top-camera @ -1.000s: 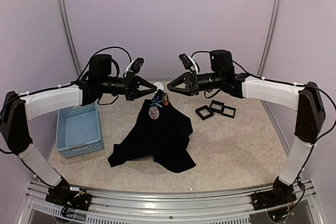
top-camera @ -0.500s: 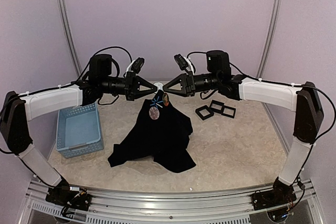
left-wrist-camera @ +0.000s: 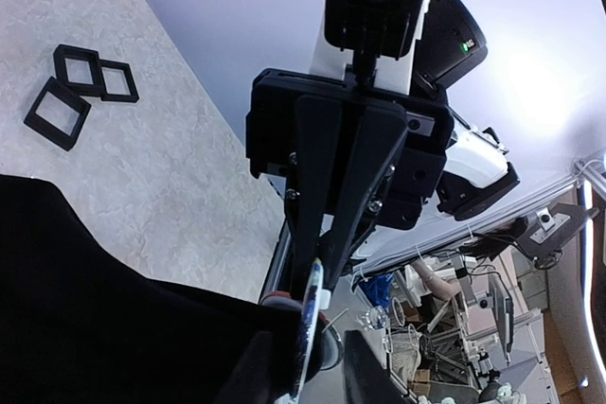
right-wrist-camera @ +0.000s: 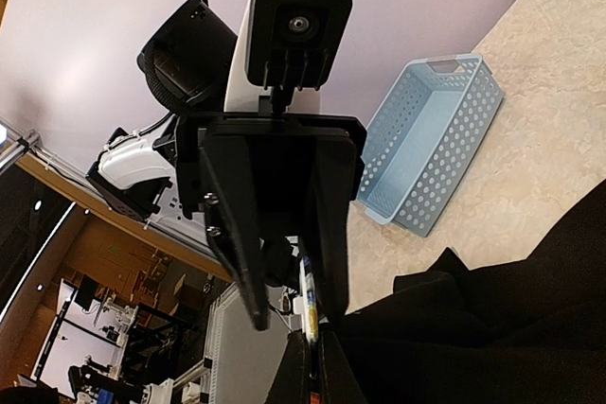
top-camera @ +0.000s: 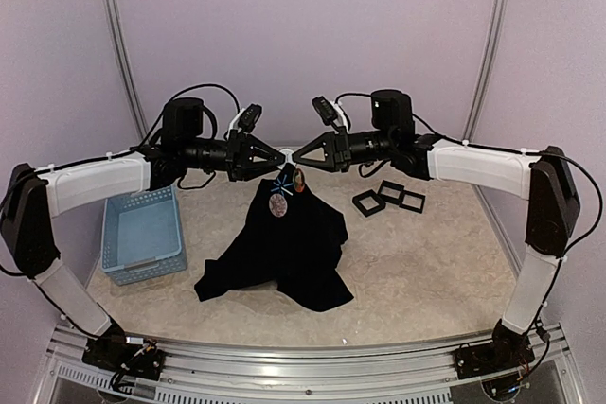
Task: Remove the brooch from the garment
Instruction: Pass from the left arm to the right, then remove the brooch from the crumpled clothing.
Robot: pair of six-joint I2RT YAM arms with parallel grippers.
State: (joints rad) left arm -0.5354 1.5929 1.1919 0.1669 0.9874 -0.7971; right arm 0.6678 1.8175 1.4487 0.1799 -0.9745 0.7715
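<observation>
Both of the robot's grippers meet at the brooch while the garment hangs from it, so the left gripper should take the cloth (top-camera: pixel 270 191) below and pull it off.
The black garment (top-camera: pixel 284 253) hangs from its neck, hem on the table. An oval brooch (top-camera: pixel 278 202) sits on its front below a small blue mark (top-camera: pixel 282 182). My left gripper (top-camera: pixel 280 164) is opening on a round, white-backed brooch at the neck. My right gripper (top-camera: pixel 293 158) meets it tip to tip, fingers close together. In the left wrist view the round brooch (left-wrist-camera: pixel 310 314) is edge-on between my fingers (left-wrist-camera: pixel 374 380). In the right wrist view the round brooch (right-wrist-camera: pixel 308 302) lines up with the narrow gap above my fingers (right-wrist-camera: pixel 333 376). I cannot tell if they pinch it.
A light-blue basket (top-camera: pixel 142 234) stands on the table at the left, also in the right wrist view (right-wrist-camera: pixel 426 139). Three small black square frames (top-camera: pixel 388 198) lie at the back right, also in the left wrist view (left-wrist-camera: pixel 80 82). Purple walls enclose the table.
My right gripper has moved left until its tip reaches the left gripper's tip at the garment's neck. The left arm, garment and brooches have stayed put.
</observation>
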